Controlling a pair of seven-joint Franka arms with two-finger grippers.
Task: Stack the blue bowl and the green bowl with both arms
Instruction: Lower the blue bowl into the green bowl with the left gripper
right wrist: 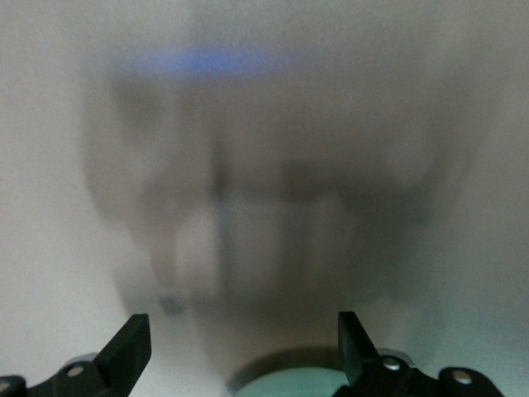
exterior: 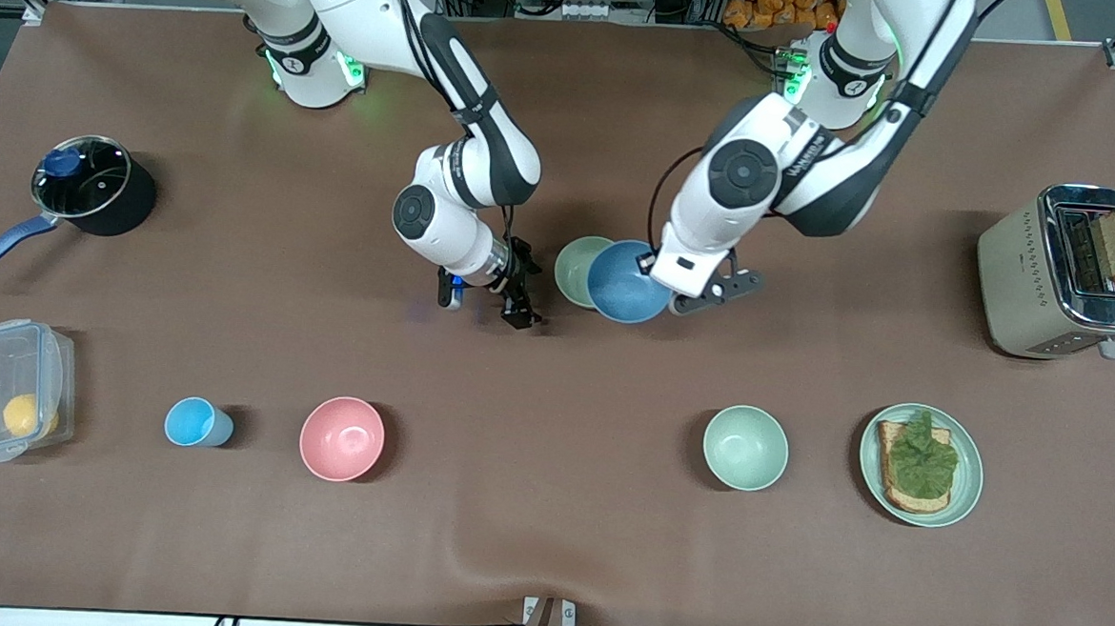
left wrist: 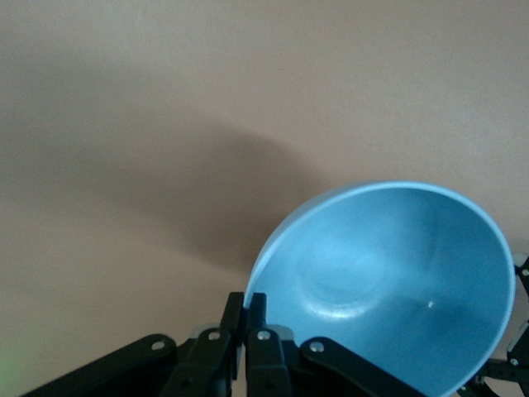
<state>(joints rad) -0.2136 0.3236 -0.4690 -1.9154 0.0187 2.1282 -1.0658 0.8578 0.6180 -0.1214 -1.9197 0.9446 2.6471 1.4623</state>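
The robot's left gripper should release the blue bowl inside the pale sage-green bowl (exterior: 591, 270) beside the robot's open right gripper.
The blue bowl (exterior: 628, 280) hangs tilted, its edge over the pale sage-green bowl (exterior: 574, 268), which sits at the table's middle. My left gripper (exterior: 657, 259) is shut on the blue bowl's rim. In the left wrist view the fingers (left wrist: 263, 318) pinch the rim of the blue bowl (left wrist: 388, 281). My right gripper (exterior: 523, 287) is open and empty, low over the table beside the green bowl, toward the right arm's end. In the right wrist view the right gripper (right wrist: 241, 335) spans bare table and the green bowl's rim (right wrist: 297, 385) shows at the edge.
A mint-green bowl (exterior: 745, 447), a pink bowl (exterior: 342, 438), a light-blue cup (exterior: 195, 422), a green plate with toast (exterior: 966, 487) and a clear container (exterior: 8, 389) line the side nearer the camera. A lidded pot (exterior: 87, 183) and a toaster (exterior: 1061, 273) stand at the ends.
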